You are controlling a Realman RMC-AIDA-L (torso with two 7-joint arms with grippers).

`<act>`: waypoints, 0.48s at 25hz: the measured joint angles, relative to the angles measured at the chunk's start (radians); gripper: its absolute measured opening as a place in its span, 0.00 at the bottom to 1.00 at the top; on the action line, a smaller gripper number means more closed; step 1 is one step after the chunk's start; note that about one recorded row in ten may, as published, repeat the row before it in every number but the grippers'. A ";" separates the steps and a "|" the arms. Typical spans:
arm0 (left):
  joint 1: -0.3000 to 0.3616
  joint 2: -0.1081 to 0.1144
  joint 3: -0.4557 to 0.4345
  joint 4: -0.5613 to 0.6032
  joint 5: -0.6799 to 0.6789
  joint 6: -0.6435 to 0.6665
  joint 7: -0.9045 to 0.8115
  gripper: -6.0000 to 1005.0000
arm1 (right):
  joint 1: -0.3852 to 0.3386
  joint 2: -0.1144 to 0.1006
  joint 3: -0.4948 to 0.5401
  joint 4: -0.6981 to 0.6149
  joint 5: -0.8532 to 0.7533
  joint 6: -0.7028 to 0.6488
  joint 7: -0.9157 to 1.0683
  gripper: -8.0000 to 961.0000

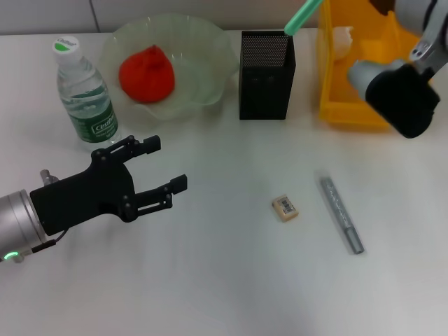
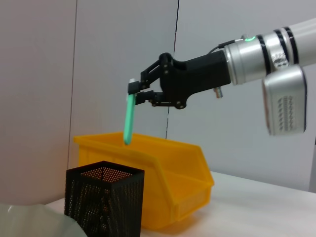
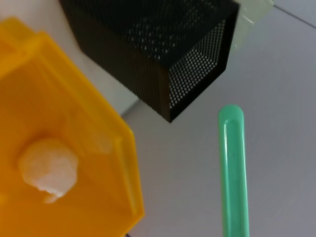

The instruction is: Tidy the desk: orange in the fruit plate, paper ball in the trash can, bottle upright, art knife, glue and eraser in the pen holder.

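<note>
My right gripper is going to let go of the green stick-shaped tool, now hanging above the pen holder, inside the black mesh pen holder [image 1: 254,47] [image 3: 212,52], toward the glass plate.
My right gripper [image 2: 134,92] is shut on the top end of a green stick-shaped tool [image 2: 129,118], which hangs in the air above the black mesh pen holder [image 1: 267,77], near its edge toward the yellow bin [image 1: 350,112]. The tool's lower end also shows in the head view [image 1: 302,15]. A paper ball [image 3: 48,168] lies in the bin. The orange [image 1: 145,73] sits in the glass plate [image 1: 210,49]. The bottle [image 1: 85,98] stands upright. An eraser [image 1: 285,208] and a grey pen-shaped item [image 1: 341,214] lie on the table. My left gripper [image 1: 168,164] is open and empty.
The white table has free room in front of the pen holder and around the eraser. My right forearm [image 1: 429,19] hangs over the bin's front. My left arm rests low at the table's near left, in front of the bottle.
</note>
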 joint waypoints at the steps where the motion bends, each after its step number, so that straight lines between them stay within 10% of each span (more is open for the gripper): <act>1: 0.000 0.000 0.000 -0.002 0.000 -0.002 0.003 0.84 | 0.004 -0.001 -0.009 0.034 0.000 0.051 -0.027 0.19; 12: 0.004 0.001 -0.011 -0.005 -0.002 -0.008 0.045 0.84 | 0.024 -0.006 -0.121 0.247 0.002 0.380 -0.179 0.20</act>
